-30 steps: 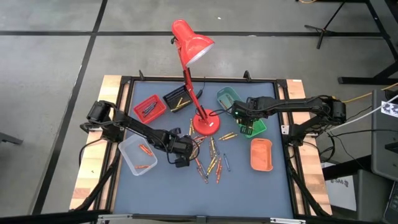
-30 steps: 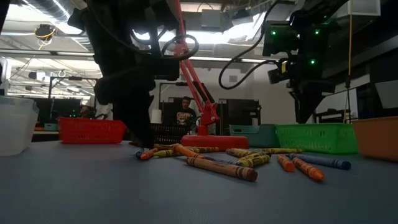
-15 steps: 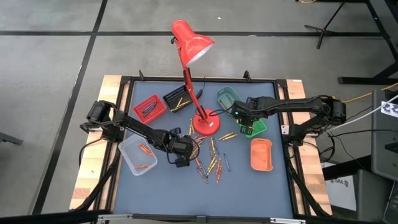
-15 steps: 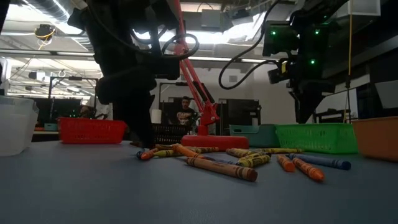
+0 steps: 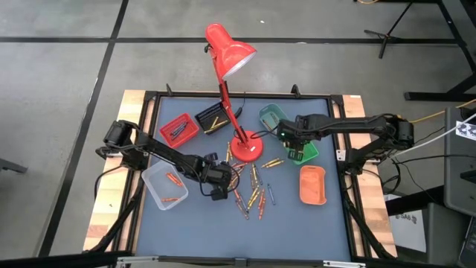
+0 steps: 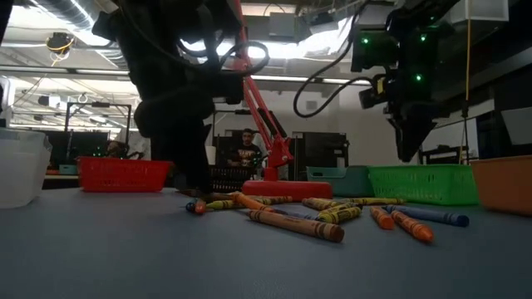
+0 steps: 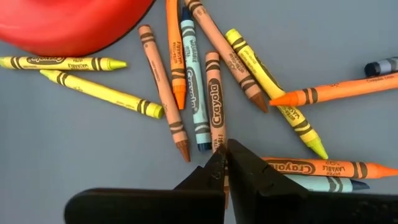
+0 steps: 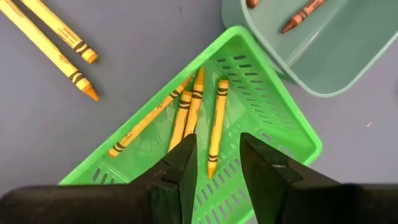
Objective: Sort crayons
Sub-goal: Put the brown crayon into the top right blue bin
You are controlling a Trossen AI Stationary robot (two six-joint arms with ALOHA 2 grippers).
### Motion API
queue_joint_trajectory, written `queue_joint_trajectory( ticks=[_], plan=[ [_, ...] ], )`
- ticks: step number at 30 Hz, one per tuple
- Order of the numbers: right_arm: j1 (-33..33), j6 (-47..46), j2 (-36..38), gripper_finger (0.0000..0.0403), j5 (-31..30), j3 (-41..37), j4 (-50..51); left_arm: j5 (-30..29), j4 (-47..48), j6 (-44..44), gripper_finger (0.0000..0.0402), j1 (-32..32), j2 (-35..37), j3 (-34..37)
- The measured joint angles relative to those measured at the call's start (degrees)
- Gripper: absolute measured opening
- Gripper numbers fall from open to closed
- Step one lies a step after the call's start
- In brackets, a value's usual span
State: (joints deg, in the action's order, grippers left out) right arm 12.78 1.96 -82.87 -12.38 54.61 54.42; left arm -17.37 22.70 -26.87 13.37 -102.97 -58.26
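My left gripper needs to open its shut fingers, which cover the brown crayon's pointed half from above, and clasp the crayon's body (image 7: pixel 219 138) from both sides before lifting.
Several crayons (image 5: pixel 251 192) lie loose on the blue-grey mat in front of the red lamp's base (image 5: pixel 245 149); they also show in the left wrist view (image 7: pixel 186 81) and the low view (image 6: pixel 299 223). My left gripper (image 5: pixel 220 179) is down at the mat on the heap's left side, shut (image 7: pixel 225 154) at the pointed end of a brown crayon (image 7: pixel 214 99). My right gripper (image 5: pixel 291 140) hangs open and empty (image 8: pixel 216 158) above the green tray (image 8: pixel 273 118), which holds several yellow-orange crayons (image 8: pixel 198 106). My left gripper has the brown crayon's pointed end (image 7: pixel 218 142) under its two shut fingertips, which come from above and lie across the crayon. The fingers hide the place of contact. The rest of the crayon lies flat on the mat.
Small trays ring the mat: red (image 5: pixel 178 128), black (image 5: pixel 211 119), teal (image 5: pixel 271 115), green (image 5: pixel 305 151), orange (image 5: pixel 312 184) and a clear one (image 5: pixel 165 186) holding a few orange crayons. The red lamp (image 5: pixel 230 52) stands mid-table between the arms. A person shows far behind the table (image 6: pixel 246 149).
My left gripper has shifted a little toward the table's right edge, staying down at the mat.
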Motion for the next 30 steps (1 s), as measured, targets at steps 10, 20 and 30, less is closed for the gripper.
queue_joint_trajectory(
  ticks=[10,20,30],
  plan=[
    [-0.02,1.42,0.22,0.0120,4.36,3.74,-1.96,1.89,-0.36,-0.02,0.0001,-1.48,1.40,0.00],
    [-0.04,1.40,0.24,0.0120,6.97,3.74,-2.04,2.08,-3.01,0.02,0.0007,-1.90,1.28,0.00],
    [-0.02,1.40,0.26,0.0120,6.95,3.74,-2.04,1.70,-2.67,0.02,0.0081,-1.90,1.28,0.00]
  ],
)
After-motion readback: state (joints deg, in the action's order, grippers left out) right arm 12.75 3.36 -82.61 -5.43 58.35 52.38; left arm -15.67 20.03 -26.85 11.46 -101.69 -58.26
